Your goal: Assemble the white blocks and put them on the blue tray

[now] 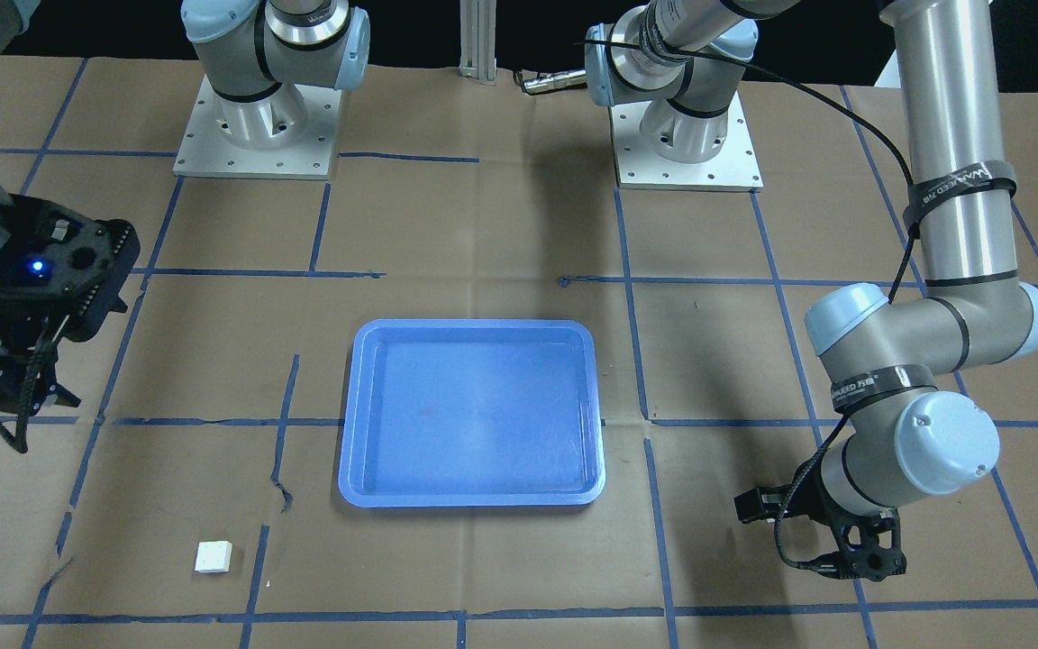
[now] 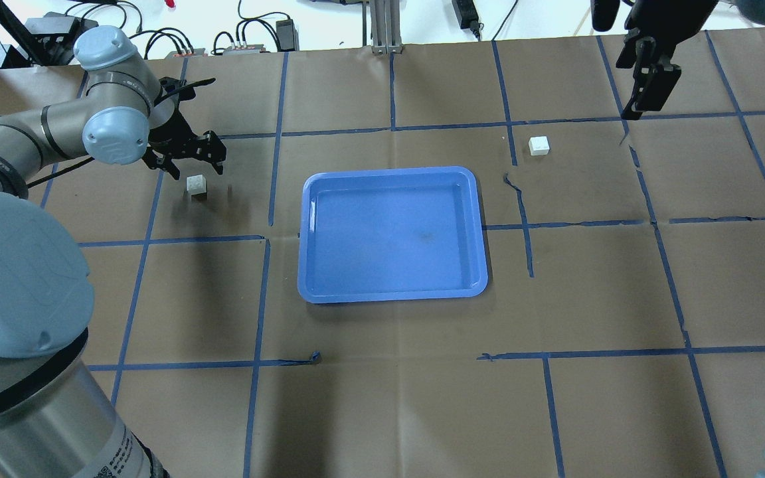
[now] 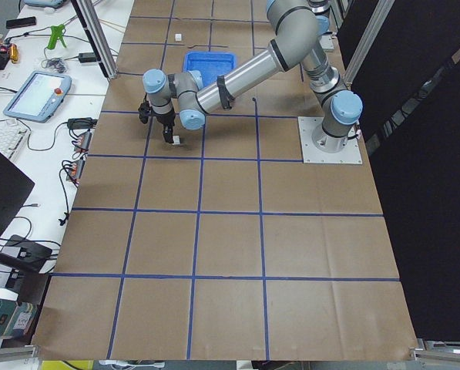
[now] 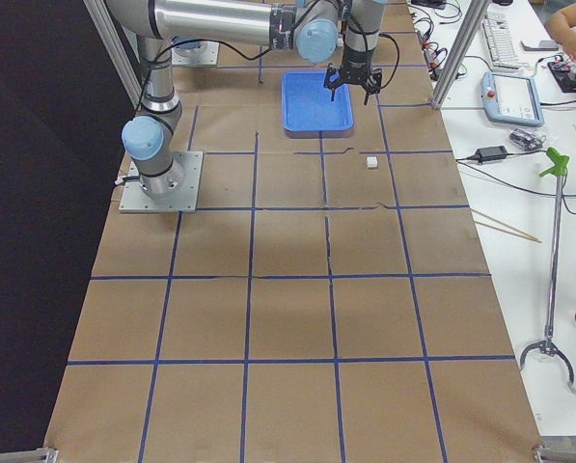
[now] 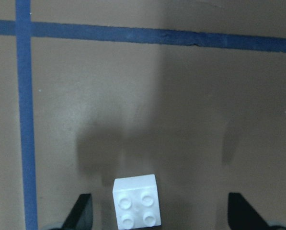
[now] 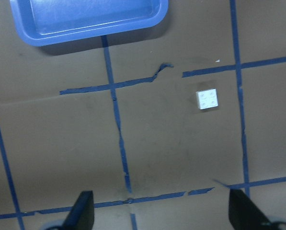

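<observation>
The white block lying away from my left gripper is next for my right gripper, which should go there and close on that block's two opposite sides [image 1: 213, 557] [image 6: 207, 99].
One white block [image 5: 136, 207] lies studs up on the brown paper, left of the blue tray [image 2: 392, 292]. It also shows in the overhead view [image 2: 196, 183]. My left gripper [image 5: 162, 213] is open and hangs just above it, with a finger on either side and not touching it. The other white block [image 2: 538, 145] lies right of the tray and shows in the right wrist view [image 6: 207, 99]. My right gripper [image 2: 645, 99] is open and empty, high above the table, nearer the arm bases and to the right of that block. The tray holds nothing.
Brown paper with a blue tape grid covers the table. Both arm bases [image 1: 258, 126] stand on plates at the robot's edge. In the front-facing view the left arm's wrist [image 1: 924, 397] hangs beside the tray. A bench with gear runs along the table's far edge.
</observation>
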You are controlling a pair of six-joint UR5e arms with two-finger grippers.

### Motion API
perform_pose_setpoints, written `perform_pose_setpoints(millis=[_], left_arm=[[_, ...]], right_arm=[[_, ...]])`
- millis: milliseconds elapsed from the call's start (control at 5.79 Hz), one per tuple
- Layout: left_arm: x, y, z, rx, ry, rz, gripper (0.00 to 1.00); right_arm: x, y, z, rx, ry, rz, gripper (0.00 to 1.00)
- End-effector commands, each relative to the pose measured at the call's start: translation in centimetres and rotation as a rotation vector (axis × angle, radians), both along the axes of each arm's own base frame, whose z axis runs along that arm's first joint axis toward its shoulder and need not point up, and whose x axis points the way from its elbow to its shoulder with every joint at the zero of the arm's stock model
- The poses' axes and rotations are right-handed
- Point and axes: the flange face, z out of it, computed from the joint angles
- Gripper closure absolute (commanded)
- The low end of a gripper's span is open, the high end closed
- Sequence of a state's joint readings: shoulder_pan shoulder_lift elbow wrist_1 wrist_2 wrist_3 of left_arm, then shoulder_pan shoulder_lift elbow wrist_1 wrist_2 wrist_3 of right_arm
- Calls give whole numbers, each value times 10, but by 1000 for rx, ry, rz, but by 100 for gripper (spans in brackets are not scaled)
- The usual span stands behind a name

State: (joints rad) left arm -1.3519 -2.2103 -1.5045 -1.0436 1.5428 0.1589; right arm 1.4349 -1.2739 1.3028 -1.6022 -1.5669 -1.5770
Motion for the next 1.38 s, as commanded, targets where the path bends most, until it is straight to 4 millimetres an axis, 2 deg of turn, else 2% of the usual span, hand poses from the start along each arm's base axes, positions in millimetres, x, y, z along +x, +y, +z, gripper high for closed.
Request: perform_pose_setpoints(millis=[0,173,345,518,691,864,1036,1209], left_arm=[[0,1,-8,18,3,-9,26],[0,1,-8,19,3,-19,68],[0,1,-8,19,5,-23,97],[1,3,6,4,4,-64,100],[-2,10,29,-9,8,-221,100],[-18,35,45,47,45,-422,100],[-44,50,68,46,60,-613,100],[-81,57,75,52,77,-838,100]], right_arm=[[-12,-74,-37,-3,-38,188,0],[-14,-91,-65,14,-53,228,0],[-14,-118,-118,-14,-98,280,0],[-17,-127,-157,14,-147,327,0],[-25,-130,-181,17,-241,341,0],[-37,-122,-214,45,-322,321,0],[-46,-116,-234,33,-390,288,0],[-45,-109,-254,23,-395,280,0]])
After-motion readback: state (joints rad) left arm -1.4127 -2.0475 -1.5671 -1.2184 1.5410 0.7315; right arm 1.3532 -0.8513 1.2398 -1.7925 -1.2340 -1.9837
